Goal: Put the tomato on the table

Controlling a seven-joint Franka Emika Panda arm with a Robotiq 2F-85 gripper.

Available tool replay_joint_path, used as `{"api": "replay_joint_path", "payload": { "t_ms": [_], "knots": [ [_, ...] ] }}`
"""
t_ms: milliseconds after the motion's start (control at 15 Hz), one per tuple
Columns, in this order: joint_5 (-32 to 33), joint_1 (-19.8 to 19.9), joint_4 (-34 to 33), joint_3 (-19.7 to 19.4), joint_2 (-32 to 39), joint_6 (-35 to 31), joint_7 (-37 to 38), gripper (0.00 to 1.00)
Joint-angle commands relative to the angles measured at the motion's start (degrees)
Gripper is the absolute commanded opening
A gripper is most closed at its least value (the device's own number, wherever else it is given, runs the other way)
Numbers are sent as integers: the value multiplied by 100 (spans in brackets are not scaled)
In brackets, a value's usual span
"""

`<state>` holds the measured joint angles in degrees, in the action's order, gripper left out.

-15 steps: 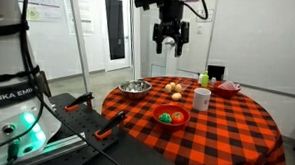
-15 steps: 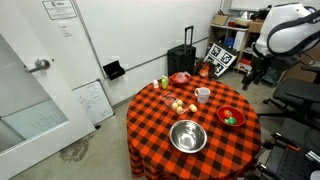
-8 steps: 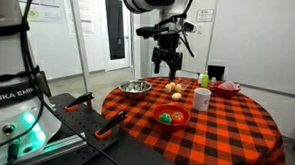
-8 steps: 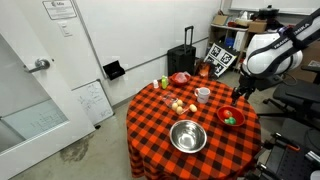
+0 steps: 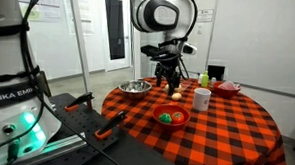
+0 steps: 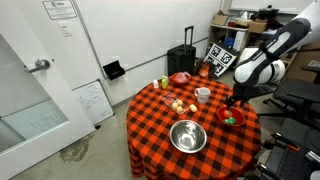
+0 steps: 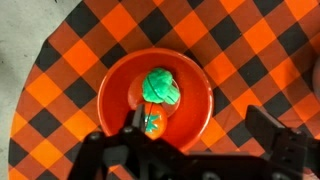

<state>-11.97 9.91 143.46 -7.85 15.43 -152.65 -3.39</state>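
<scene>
I should next lower my gripper into the red bowl and close it on the tomato's opposite sides point(image 5: 178, 116) point(image 7: 154, 121), keeping its green stem between the fingers.
The tomato point(image 7: 152, 122), small, red-orange with a green stem, lies in a red bowl point(image 7: 115, 95) beside a small green item point(image 7: 160, 87). The bowl stands on the round table with the red-and-black checked cloth point(image 7: 250, 40). My gripper point(image 7: 200, 130) is open and empty above the bowl. Its left finger is close to the tomato and its right finger is over the cloth outside the bowl. In both exterior views the gripper point(image 5: 168, 79) point(image 6: 236, 100) hangs above the red bowl point(image 5: 172, 124) point(image 6: 223, 111), without touching it.
On the table point(image 5: 226, 126) stand a metal bowl point(image 5: 135, 88) point(image 6: 187, 136), a white cup point(image 5: 201, 98) point(image 6: 203, 95), pale tan rounded items point(image 5: 175, 92) point(image 6: 178, 105), a second red dish point(image 5: 227, 87) and a green bottle point(image 5: 203, 79). A black suitcase point(image 6: 181, 58) stands behind the table.
The arm has come down from high above the table to just over the red bowl. The gripper has stayed open. Nothing on the table has moved.
</scene>
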Motion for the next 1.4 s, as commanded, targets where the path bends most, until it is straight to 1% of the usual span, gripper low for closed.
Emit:
{"api": "replay_joint_path", "payload": {
  "t_ms": [0, 133, 467, 800, 933, 1067, 1333],
  "knots": [
    [-246, 119, -373, 166, 684, -269, 146, 100],
    [-322, 202, -509, 235, 958, -340, 173, 100],
    [-208, 283, -847, 255, 1593, -628, 322, 100],
    [-63, 191, -1110, 147, 2009, -839, 542, 100],
    [-67, 110, -1169, 76, 2102, -887, 748, 100],
    [-139, 9, -1193, -13, 2145, -904, 1122, 100],
    [-60, -309, -1246, -302, 2234, -956, 1746, 100]
  ]
}}
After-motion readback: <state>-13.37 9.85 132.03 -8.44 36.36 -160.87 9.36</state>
